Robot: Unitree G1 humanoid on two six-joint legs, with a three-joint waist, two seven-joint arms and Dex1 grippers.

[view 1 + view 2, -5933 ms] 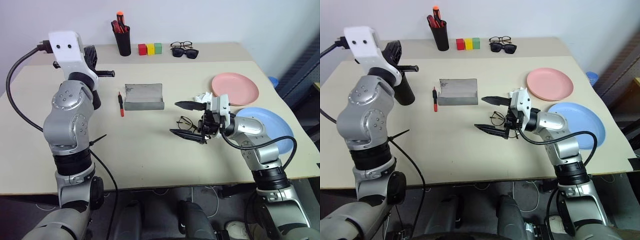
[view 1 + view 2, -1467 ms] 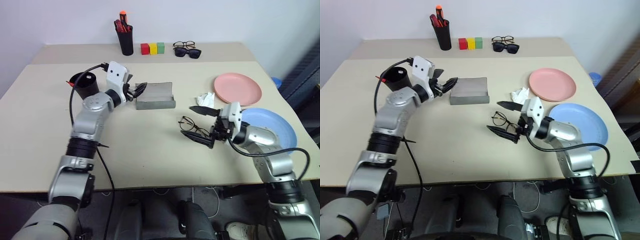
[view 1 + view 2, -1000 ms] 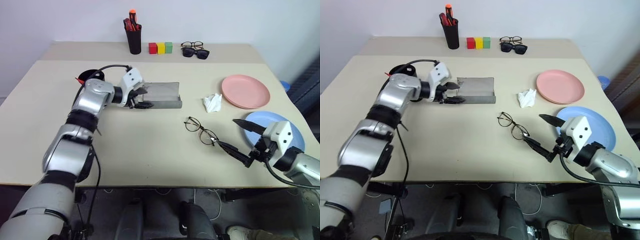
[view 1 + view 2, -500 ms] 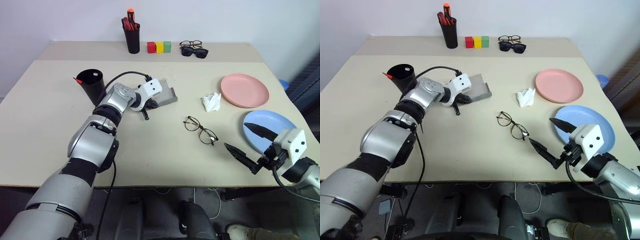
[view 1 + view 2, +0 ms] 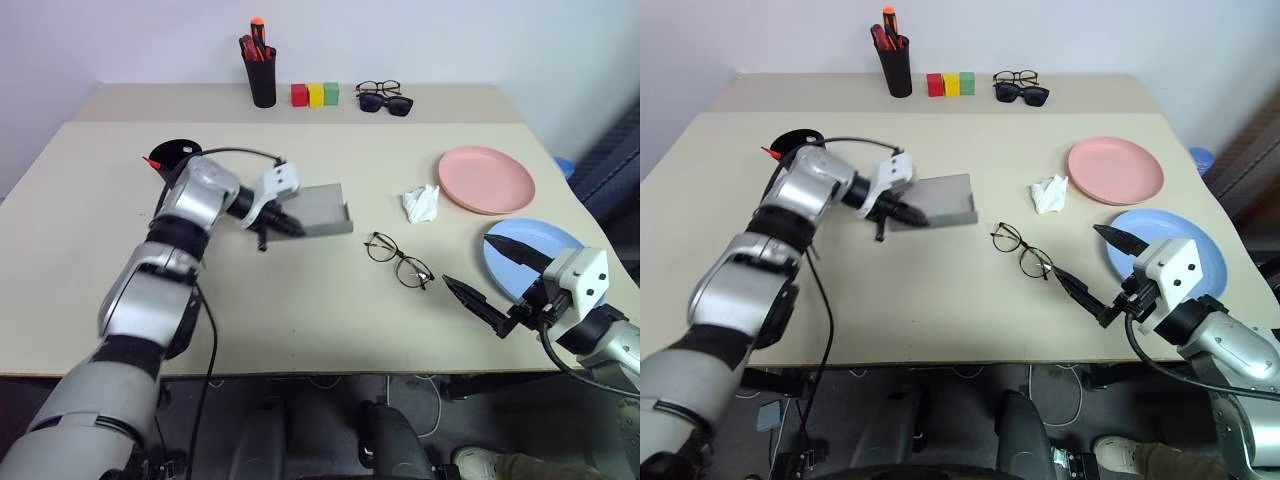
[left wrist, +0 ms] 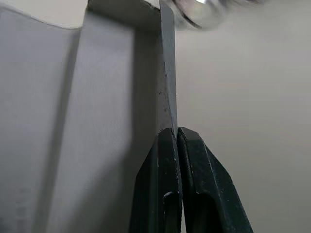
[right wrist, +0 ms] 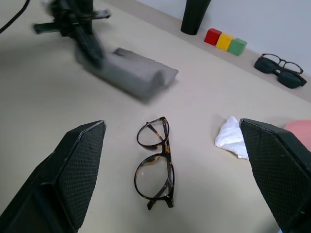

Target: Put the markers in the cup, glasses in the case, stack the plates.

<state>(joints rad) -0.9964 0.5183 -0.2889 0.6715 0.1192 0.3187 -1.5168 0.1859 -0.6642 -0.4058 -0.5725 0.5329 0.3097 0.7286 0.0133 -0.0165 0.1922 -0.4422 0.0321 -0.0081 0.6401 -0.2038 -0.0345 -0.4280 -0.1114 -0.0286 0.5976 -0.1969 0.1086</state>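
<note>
The robot's left gripper should release the grey case, which it now holds by one side, on the bare table [image 5: 328,247] [image 6: 214,65] next to the tortoiseshell glasses.
The grey case [image 5: 322,209] lies open at the table's middle left. My left gripper [image 5: 298,228] is shut on the thin near edge of the case [image 6: 97,121]. Behind my left arm stands the black cup [image 5: 172,157], with a red marker tip [image 5: 153,161] poking over its rim. The tortoiseshell glasses [image 5: 398,260] lie folded on the table right of the case. My right gripper [image 5: 467,261] hangs open just right of the glasses, holding nothing. The pink plate [image 5: 487,180] and the blue plate [image 5: 520,245] lie apart at the right.
A crumpled white tissue [image 5: 421,203] sits between the glasses and the pink plate. At the far edge stand a black pen holder [image 5: 262,85], three coloured blocks [image 5: 315,95] and two other pairs of glasses [image 5: 385,98].
My left gripper has closed on the case's edge and drawn it back towards me, turning it. The right gripper stays open and has moved to the right.
</note>
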